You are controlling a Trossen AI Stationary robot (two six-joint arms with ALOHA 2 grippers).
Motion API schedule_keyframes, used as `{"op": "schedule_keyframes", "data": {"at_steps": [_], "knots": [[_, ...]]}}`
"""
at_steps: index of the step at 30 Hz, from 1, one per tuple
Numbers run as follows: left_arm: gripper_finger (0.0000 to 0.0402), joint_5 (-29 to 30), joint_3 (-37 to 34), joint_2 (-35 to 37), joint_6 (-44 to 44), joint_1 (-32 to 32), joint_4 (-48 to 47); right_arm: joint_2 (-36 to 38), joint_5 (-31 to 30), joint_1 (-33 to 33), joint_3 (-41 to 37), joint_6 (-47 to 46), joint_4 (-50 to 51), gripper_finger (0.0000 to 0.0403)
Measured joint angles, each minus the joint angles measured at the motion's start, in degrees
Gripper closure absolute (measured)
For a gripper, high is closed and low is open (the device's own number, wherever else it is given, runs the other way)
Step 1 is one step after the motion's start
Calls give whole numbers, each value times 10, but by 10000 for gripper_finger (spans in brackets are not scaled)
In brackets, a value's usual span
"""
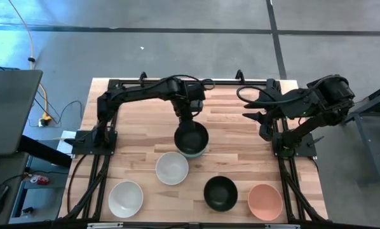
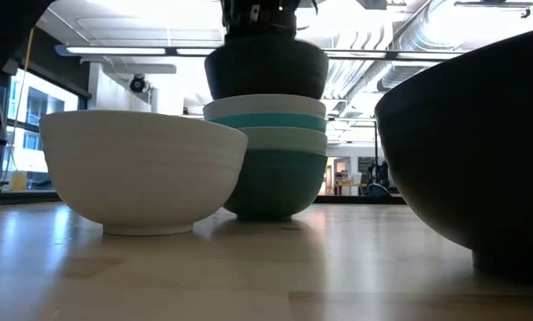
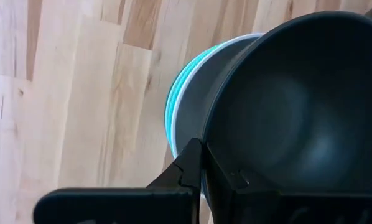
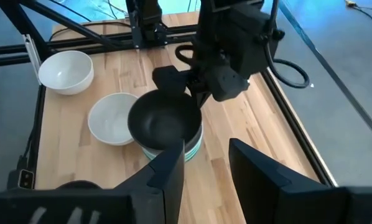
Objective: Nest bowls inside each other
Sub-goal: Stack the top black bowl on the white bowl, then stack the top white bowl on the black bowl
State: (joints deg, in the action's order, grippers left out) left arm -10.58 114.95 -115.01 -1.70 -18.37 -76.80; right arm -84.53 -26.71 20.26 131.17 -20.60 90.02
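My left gripper is to let go of the black bowl inside the white-rimmed top bowl of the nested stack (image 1: 194, 138) (image 3: 273, 124). The black bowl now hangs over that stack.
My left gripper (image 1: 187, 119) is shut on a black bowl (image 1: 191, 137) that hangs over a stack of nested bowls (image 2: 268, 160) in the middle of the table. The stack shows white, teal and pale mint rims on a teal bottom bowl. In the low view the black bowl (image 2: 266, 71) has its underside level with the stack's top rim; whether it rests there I cannot tell. Standing loose on their bases are two white bowls (image 1: 172, 168) (image 1: 126, 198), a second black bowl (image 1: 220, 193) and a salmon-pink bowl (image 1: 265, 200). My right gripper (image 4: 204, 174) is open at the table's right side. My left gripper holds the black bowl by its rim (image 3: 206, 149) on the side toward the table's far edge. One finger (image 3: 187, 167) is outside the wall and the other (image 3: 236, 182) inside it. The fingers come from above, pointing down. The bowl sits mouth up over the stack.
The four loose bowls lie in a row toward the near edge. The nearest white bowl (image 4: 114, 118) stands close to the stack's near-left side. Black frame rails (image 1: 107, 137) run along the table's left and right edges. Bare wood lies right of the stack.
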Motion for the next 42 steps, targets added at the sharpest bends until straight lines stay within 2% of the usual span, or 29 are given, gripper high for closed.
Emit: {"op": "schedule_keyframes", "data": {"at_steps": [9, 26, 29, 42], "knots": [[401, 13, 0, -26, 13, 0, 2, 0, -6, 28, 0, -26, 0, 284], [400, 23, -27, -26, 13, 0, 50, 0, -48, 70, 0, -50, 0, 284], [383, 22, -27, -25, 12, 0, 50, 0, -48, 69, 0, -50, 0, 284], [262, 23, 8, -24, 26, -6, 34, 0, -47, 69, 0, -50, 0, 284]]}}
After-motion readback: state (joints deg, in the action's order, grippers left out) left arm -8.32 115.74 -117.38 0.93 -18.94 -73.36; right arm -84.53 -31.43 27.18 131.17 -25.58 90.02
